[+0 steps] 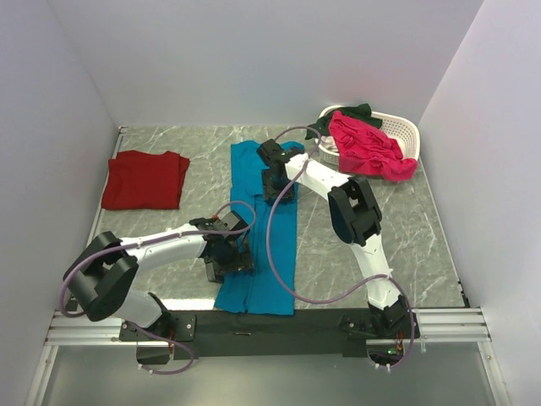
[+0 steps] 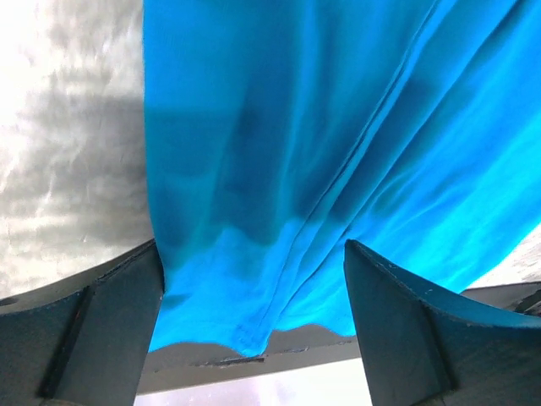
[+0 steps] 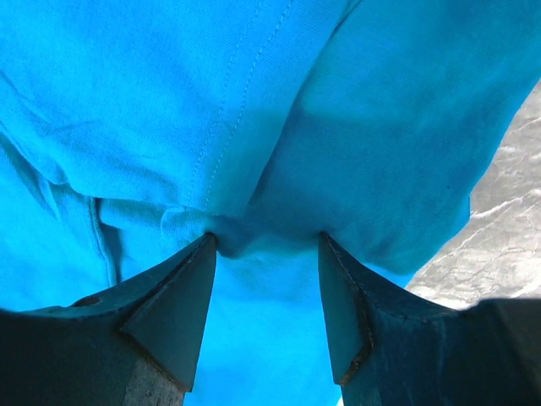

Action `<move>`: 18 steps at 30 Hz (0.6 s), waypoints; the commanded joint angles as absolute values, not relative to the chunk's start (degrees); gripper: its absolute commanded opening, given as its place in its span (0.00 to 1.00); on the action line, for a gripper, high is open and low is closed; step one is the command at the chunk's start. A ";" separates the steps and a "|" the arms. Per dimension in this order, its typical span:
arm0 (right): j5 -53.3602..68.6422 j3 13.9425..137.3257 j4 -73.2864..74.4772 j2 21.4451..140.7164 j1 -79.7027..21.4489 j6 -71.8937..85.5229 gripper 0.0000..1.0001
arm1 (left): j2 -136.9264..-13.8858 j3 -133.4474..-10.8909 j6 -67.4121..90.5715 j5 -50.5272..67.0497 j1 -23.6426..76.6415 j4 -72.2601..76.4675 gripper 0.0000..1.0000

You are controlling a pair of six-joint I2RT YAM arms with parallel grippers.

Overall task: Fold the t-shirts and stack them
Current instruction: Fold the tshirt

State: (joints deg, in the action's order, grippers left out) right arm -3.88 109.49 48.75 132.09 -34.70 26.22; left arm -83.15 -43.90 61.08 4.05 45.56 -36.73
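My left gripper needs to grip the teal-blue t-shirt at the near hem corner (image 1: 217, 307) (image 2: 154, 347), on the side toward the dark red t-shirt.
A teal-blue t-shirt (image 1: 286, 241) lies as a long narrow strip down the middle of the table, from the far side to the near edge. My left gripper (image 1: 226, 260) is over its near left edge. In the left wrist view it (image 2: 254, 288) is open, its fingers (image 2: 406, 330) wide apart either side of the teal cloth (image 2: 321, 127) by the hem. My right gripper (image 1: 275, 180) is over the strip's far part. In the right wrist view it (image 3: 266, 241) is open, with a small bunch of teal cloth (image 3: 254, 110) between the fingertips (image 3: 203, 262). A dark red t-shirt (image 1: 144, 179) lies folded at the far left.
A white slatted basket (image 1: 406, 128) stands at the far right, holding a bright pink shirt (image 1: 368, 148) and a dark green one (image 1: 355, 112). The grey marbled tabletop (image 1: 397, 237) is walled by white panels on three sides. Purple cables loop over the teal strip.
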 commanded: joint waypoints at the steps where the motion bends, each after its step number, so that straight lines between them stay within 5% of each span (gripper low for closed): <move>1: -4.57 107.94 47.64 127.57 -34.45 26.28 0.59 | -80.08 -43.50 63.63 2.12 46.58 -43.30 0.90; 10: -2.20 78.60 49.39 97.16 -38.83 32.50 0.60 | -73.12 -48.25 64.43 -6.33 45.36 -55.19 0.96; 18: 6.58 60.30 48.26 88.25 -50.88 42.79 0.59 | -72.78 -43.87 63.10 -6.15 42.89 -53.71 0.94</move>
